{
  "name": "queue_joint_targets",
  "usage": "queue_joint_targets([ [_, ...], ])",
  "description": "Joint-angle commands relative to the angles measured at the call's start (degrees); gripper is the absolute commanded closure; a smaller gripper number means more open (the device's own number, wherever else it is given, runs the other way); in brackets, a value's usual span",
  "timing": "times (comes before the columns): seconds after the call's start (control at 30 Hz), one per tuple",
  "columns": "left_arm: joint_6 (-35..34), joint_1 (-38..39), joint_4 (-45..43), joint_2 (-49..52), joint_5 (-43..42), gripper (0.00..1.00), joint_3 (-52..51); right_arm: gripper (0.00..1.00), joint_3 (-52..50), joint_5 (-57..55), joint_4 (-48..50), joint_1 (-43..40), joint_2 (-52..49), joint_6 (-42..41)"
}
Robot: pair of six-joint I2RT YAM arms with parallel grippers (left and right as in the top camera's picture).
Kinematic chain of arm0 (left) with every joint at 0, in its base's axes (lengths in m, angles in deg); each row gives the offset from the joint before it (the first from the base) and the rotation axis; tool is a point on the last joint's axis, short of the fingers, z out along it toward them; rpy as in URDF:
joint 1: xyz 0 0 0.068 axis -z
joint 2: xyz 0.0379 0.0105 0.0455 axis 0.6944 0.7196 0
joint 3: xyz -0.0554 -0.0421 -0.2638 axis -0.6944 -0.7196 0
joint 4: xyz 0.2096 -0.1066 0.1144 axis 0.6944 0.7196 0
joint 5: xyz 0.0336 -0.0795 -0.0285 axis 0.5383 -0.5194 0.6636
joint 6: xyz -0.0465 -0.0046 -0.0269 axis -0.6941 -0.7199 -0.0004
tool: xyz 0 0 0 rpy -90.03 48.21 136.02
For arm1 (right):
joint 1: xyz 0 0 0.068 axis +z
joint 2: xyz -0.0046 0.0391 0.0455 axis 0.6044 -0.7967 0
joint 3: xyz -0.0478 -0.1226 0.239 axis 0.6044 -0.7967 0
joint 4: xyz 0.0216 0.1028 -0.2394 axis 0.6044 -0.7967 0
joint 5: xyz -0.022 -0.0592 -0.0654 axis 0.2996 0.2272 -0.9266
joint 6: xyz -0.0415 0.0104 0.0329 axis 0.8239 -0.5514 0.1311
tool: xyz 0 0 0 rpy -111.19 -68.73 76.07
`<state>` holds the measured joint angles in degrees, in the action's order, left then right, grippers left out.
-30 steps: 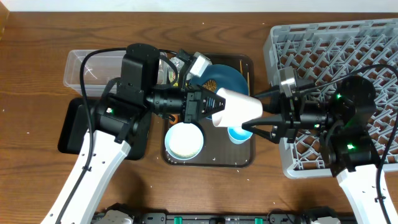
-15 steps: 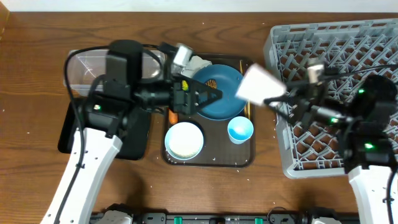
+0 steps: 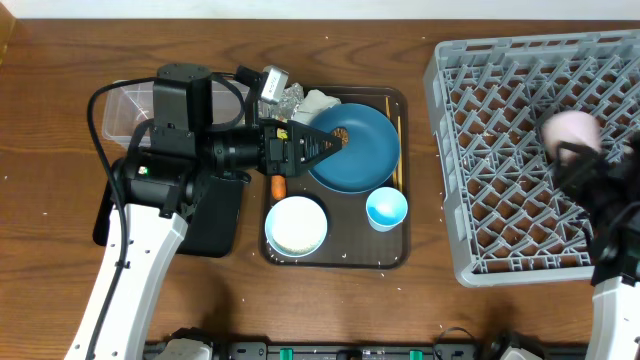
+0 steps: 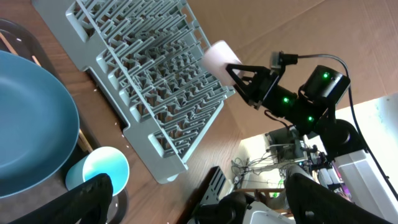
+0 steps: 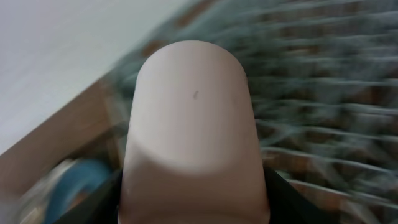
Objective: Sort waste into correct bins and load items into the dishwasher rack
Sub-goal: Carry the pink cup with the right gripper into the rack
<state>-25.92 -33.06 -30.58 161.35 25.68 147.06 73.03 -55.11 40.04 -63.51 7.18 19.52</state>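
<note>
Next, my right gripper puts the small pink cup down among the grey dishwasher rack's wires near its front edge [image 3: 591, 224].
The small pink cup [image 3: 568, 128] hangs over the right side of the grey dishwasher rack [image 3: 500, 90], and my right gripper [image 3: 574, 150] is shut on it. In the right wrist view the pink cup [image 5: 196, 124] fills the frame between the two dark fingers [image 5: 102, 205]. My left gripper [image 3: 325, 146] stands open above the dark-blue dish's [image 3: 355, 150] left edge, holding nothing. From the left wrist, the open left gripper [image 4: 199, 205] looks across the light-blue cup [image 4: 102, 174] towards the rack [image 4: 149, 81] and the pink cup [image 4: 217, 59].
The brown tray [image 3: 400, 255] also holds a white bowl [image 3: 296, 225], a light-blue cup [image 3: 386, 208], chopsticks [image 3: 394, 135], a carrot [image 3: 278, 186], foil [image 3: 272, 85] and tissue [image 3: 318, 102]. The clear tub [image 3: 125, 110] and black tray [image 3: 220, 215] lie left, under my left arm.
The left gripper opened, let go of the pink cup and drew back left. The right gripper carried the cup rightward from above the tray to over the rack.
</note>
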Motion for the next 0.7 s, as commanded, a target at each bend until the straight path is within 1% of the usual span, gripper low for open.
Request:
queue_joint_targets([
  [0.0, 0.59, -0.24, 0.13, 0.04, -0.13, 0.11, 0.50, 0.52, 1.46, -17.33, -1.07, -3.61, 0.09, -6.25],
  [0.1, 0.59, -0.24, 0.22, 0.04, -0.13, 0.11, 0.50, 0.50, 1.46, -23.19, -1.66, -6.27, -1.75, -10.12],
  [0.27, 0.74, -0.24, 1.57, 0.04, 0.98, 0.11, 0.50, 0.50, 1.46, -23.23, -5.05, -10.08, -6.45, -13.29],
  [0.47, 1.66, -0.24, 4.70, 0.07, 2.45, 0.10, 0.50, 0.50, 1.46, -19.32, -5.46, -12.11, -12.48, -14.08],
  [0.53, 1.64, -0.24, 4.92, 0.07, 2.45, 0.11, 0.44, 0.48, 1.46, -17.53, -4.42, -12.15, -14.14, -14.03],
  [0.67, 1.64, -0.24, 4.92, 0.07, 2.45, 0.11, 0.42, 0.48, 1.46, -13.40, -4.04, -12.20, -15.78, -14.03],
])
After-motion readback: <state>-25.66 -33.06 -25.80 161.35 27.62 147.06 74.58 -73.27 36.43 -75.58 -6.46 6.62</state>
